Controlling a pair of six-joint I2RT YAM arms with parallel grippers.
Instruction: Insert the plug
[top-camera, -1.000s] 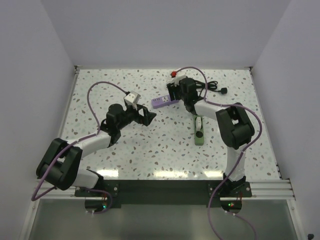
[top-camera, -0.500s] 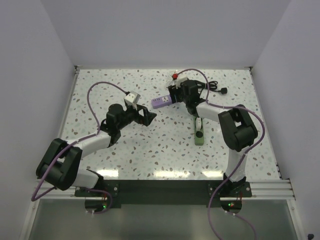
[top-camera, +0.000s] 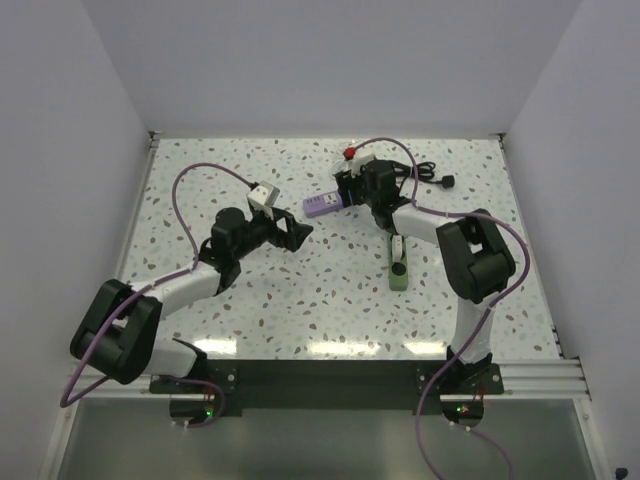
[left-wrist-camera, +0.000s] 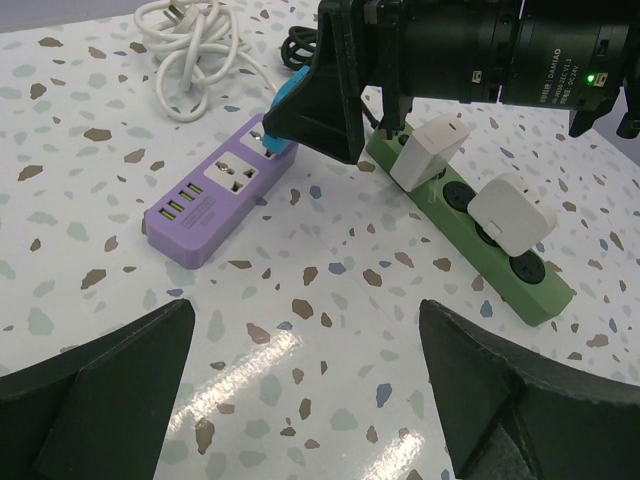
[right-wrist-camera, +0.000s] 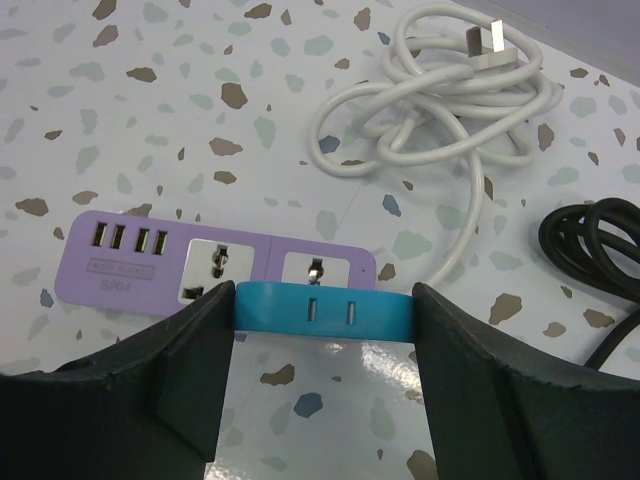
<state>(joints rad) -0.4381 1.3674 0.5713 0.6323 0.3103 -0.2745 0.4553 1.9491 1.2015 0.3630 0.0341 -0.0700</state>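
Next, my right gripper lets go of the blue plug in the purple power strip's socket (top-camera: 346, 196) (right-wrist-camera: 316, 270) that is nearest the coiled white cable.
My right gripper (right-wrist-camera: 322, 296) is shut on a flat blue plug (right-wrist-camera: 322, 311), which hangs just above the right-hand socket of the purple power strip (right-wrist-camera: 215, 265). The plug's side shows two small slots; its prongs are hidden. In the left wrist view the blue plug (left-wrist-camera: 283, 108) sits over the far end of the purple strip (left-wrist-camera: 210, 195). From above, the right gripper (top-camera: 350, 187) hovers at the strip (top-camera: 322, 205). My left gripper (top-camera: 297, 233) stands open over bare table, short of the strip, its fingers (left-wrist-camera: 110, 370) wide apart.
A green power strip (left-wrist-camera: 480, 235) with two white adapters (left-wrist-camera: 430, 150) plugged in lies to the right of the purple one. A coiled white cable (right-wrist-camera: 440, 100) and a black cable (right-wrist-camera: 595, 240) lie behind the strip. White walls enclose the table.
The right gripper with the blue plug has shifted slightly right and toward the near edge of the table. The left arm has stayed put.
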